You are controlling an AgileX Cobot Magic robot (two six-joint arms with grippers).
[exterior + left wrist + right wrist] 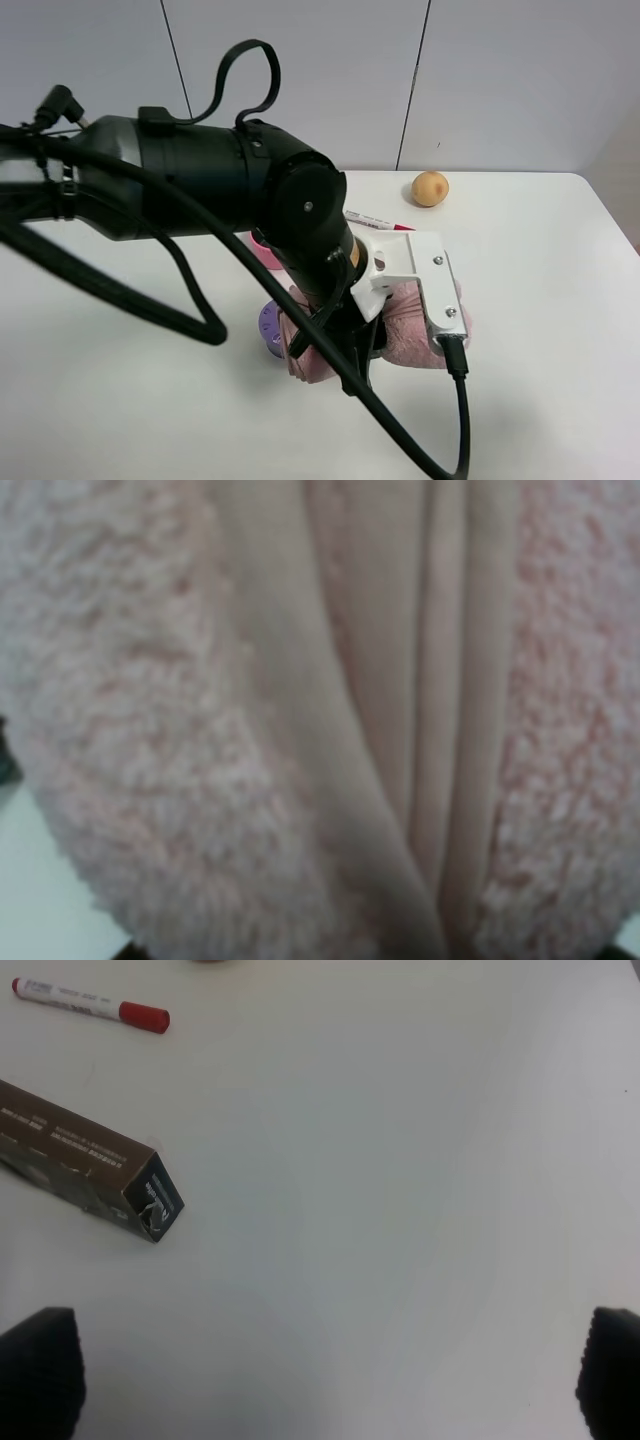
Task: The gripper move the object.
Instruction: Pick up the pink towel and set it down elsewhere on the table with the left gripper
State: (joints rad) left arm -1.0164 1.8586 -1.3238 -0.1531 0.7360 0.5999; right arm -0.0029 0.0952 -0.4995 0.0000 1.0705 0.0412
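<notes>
The robot's left gripper should set the pink rolled towel down closer to the front, on bare table [428, 394] away from the purple round thing.
The pink rolled towel [412, 338] is held up by my left gripper above the white table [540, 330] near the middle, mostly covered by my left arm. My left gripper [347, 348], below its white bracket [420, 268], is closed on the towel's middle. Its fingers are buried in or hidden by the towel and the arm. In the left wrist view the fluffy pink towel [300, 720] fills the whole picture, very close and blurred. My right gripper [325, 1375] is open and empty above bare table, with only its two black fingertips [40, 1370] showing. It is out of the exterior view.
A red-capped white marker [380, 221] [90, 1002] lies behind the towel. A yellow-brown round fruit [430, 188] sits at the back. A pink pan [266, 252] and a purple round thing [270, 325] lie left of the towel. A long brown box [85, 1160] lies near the marker.
</notes>
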